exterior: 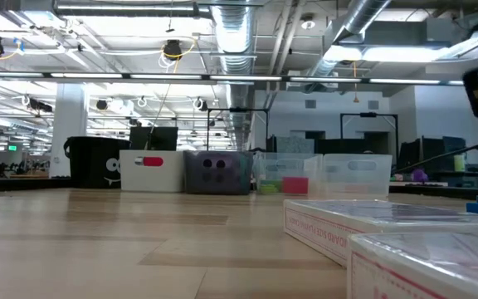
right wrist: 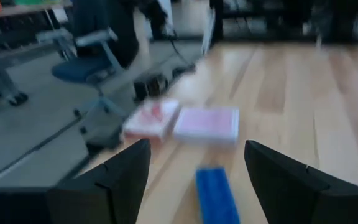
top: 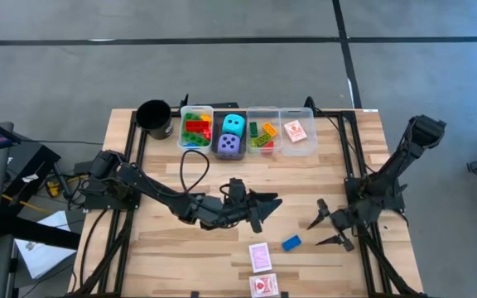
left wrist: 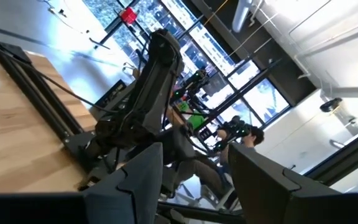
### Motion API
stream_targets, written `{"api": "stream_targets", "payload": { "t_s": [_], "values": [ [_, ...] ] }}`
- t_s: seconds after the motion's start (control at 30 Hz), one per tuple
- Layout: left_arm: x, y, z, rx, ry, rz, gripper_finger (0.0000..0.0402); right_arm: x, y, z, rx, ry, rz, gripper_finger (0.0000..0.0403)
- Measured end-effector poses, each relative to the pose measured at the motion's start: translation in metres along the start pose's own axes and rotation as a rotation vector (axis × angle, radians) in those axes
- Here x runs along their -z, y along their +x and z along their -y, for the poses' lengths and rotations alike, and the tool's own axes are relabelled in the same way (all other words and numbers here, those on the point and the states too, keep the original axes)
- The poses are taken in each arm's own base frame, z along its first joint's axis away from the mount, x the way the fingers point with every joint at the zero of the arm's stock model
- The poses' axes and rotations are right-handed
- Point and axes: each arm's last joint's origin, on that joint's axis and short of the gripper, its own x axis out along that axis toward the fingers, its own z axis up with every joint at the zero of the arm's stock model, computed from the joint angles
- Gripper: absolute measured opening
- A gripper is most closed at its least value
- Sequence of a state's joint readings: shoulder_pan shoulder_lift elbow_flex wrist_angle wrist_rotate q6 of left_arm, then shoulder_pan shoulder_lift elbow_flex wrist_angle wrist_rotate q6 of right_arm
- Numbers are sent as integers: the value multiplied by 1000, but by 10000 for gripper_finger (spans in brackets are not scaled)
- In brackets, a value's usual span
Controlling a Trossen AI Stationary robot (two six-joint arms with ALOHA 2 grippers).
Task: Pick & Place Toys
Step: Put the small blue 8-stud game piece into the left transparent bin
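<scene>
The blue brick is near the cards. Next, I should bring my right gripper over to it and close across the middle of its long sides [top: 291, 242] [right wrist: 216, 196].
A small blue brick [top: 291, 242] lies flat on the wooden table [top: 164, 257] near its front edge. Beside it lie two boxes of playing cards [top: 260, 256] [top: 263, 285]. My right gripper [top: 325, 230] is open just right of the brick and points at it. In the right wrist view the blue brick [right wrist: 215, 190] shows ahead of the open fingers [right wrist: 197, 155], with the two boxes of playing cards [right wrist: 207, 123] [right wrist: 151, 119] beyond it. My left gripper [top: 265, 211] hovers open at the table's middle, holding nothing; its wrist view shows empty fingers [left wrist: 194, 155] facing the right arm.
Along the far edge stand a black round cup [top: 156, 118] and a row of bins: bricks [top: 195, 128], a cyan and a purple die [top: 231, 135], more bricks [top: 262, 132], and a box of playing cards [top: 296, 131]. A black cable loop [top: 190, 165] lies by the left arm.
</scene>
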State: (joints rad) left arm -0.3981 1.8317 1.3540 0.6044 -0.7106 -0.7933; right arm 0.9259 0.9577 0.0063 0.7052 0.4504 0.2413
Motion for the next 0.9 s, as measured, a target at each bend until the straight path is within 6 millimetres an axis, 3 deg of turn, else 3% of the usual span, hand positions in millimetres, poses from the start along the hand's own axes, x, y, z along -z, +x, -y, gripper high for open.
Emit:
{"api": "stream_targets", "payload": {
  "t_s": [0.1, 0.37, 0.9],
  "values": [
    [-1, 0, 1, 5, -7, 6, 176, -6, 7, 6, 2, -32, 59, 256],
    [-1, 0, 1, 12, -15, 12, 176, 10, 23, 27, 17, -31, -78, 256],
    [-1, 0, 2, 14, -17, 11, 176, 47, 55, 26, -70, -32, -267, 256]
  ]
}}
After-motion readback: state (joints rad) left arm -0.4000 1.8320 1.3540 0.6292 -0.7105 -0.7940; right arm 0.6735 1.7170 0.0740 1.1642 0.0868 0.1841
